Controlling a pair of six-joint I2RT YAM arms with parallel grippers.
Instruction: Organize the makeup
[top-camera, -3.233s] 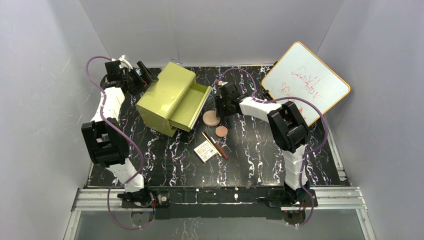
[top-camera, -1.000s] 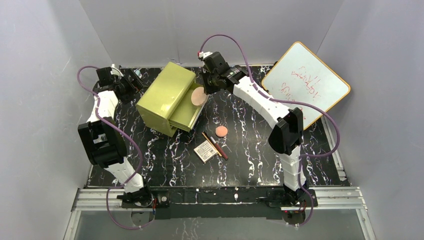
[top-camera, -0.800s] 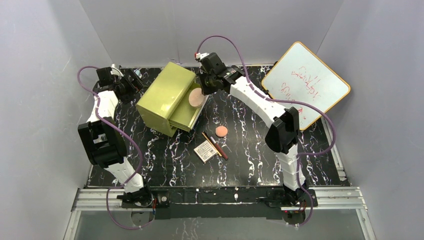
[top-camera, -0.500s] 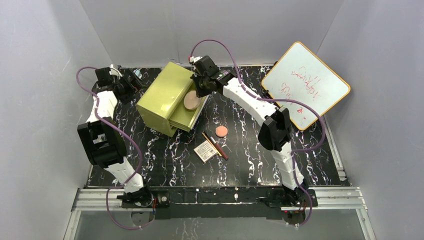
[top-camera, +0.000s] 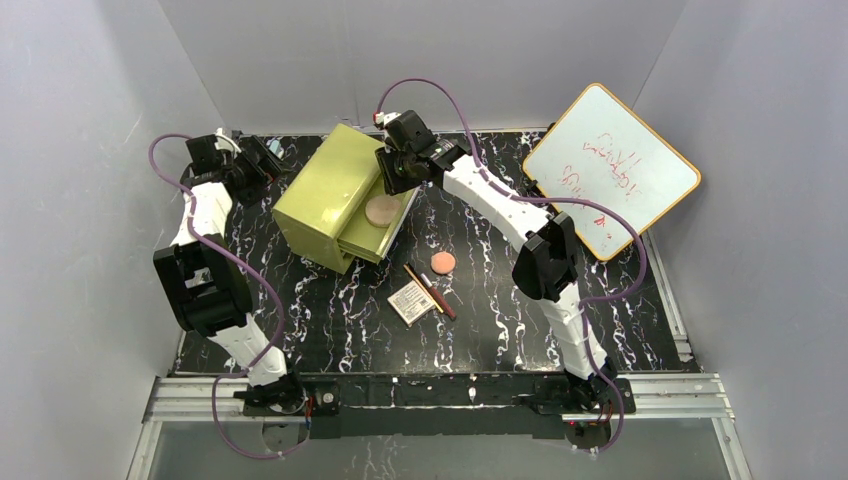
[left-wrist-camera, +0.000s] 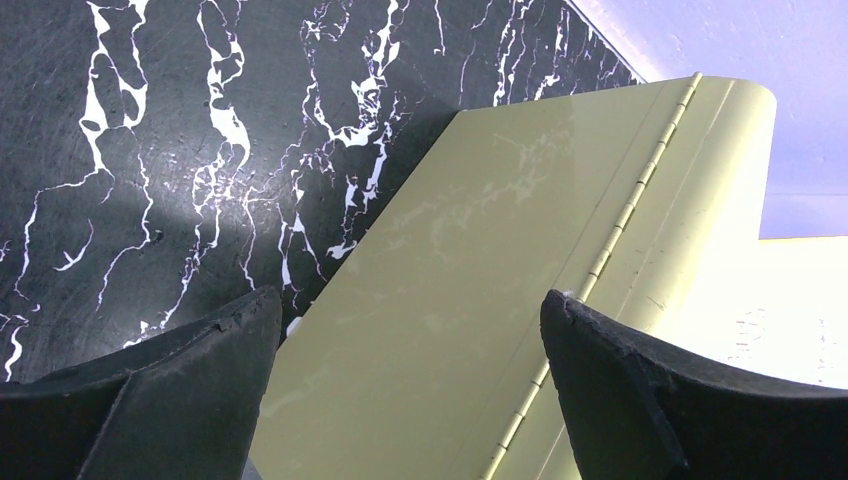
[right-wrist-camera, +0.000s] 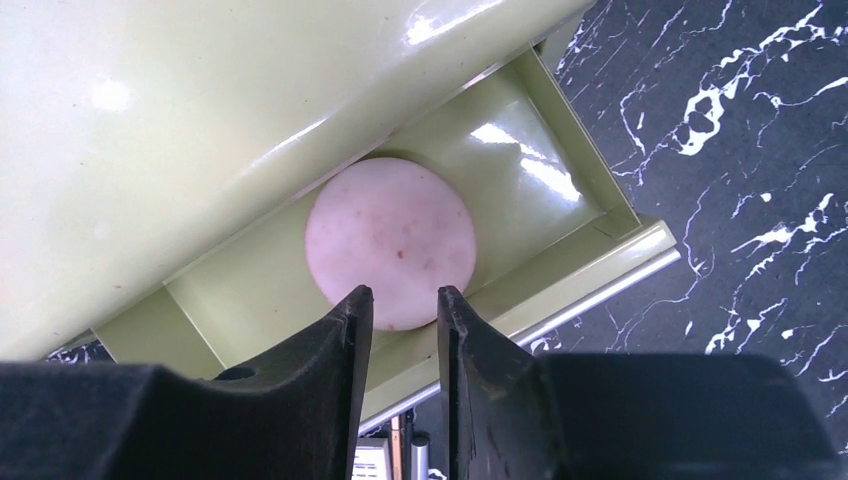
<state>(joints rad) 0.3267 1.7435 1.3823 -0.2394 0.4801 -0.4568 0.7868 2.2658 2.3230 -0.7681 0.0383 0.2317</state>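
Observation:
The smaller disc on the table is next for my right gripper, which should go there and grab the disc's edge (top-camera: 449, 258) that faces away from the cream palette.
The larger pinkish-tan disc (top-camera: 381, 211) (right-wrist-camera: 391, 240) lies flat in the open drawer (right-wrist-camera: 590, 270) of the olive-green box (top-camera: 325, 195). My right gripper (top-camera: 388, 180) (right-wrist-camera: 404, 292) hovers just above the disc, its jaws a little apart and holding nothing. The smaller disc (top-camera: 443, 262), the cream palette (top-camera: 411, 301), the gold pencil (top-camera: 411, 277) and the dark red pencil (top-camera: 440, 300) lie on the table in front of the box. My left gripper (top-camera: 272, 152) (left-wrist-camera: 410, 310) is open at the box's back side (left-wrist-camera: 480, 300), by its hinge.
An orange-framed whiteboard (top-camera: 610, 165) leans at the back right. The black marbled table (top-camera: 520, 320) is walled in by grey panels on three sides. The box stands at an angle at the back left, its drawer pulled out towards the middle.
My right gripper carried the larger disc left over the drawer, then opened; the disc now lies in the drawer. The left arm drew back a little to the left, away from the box.

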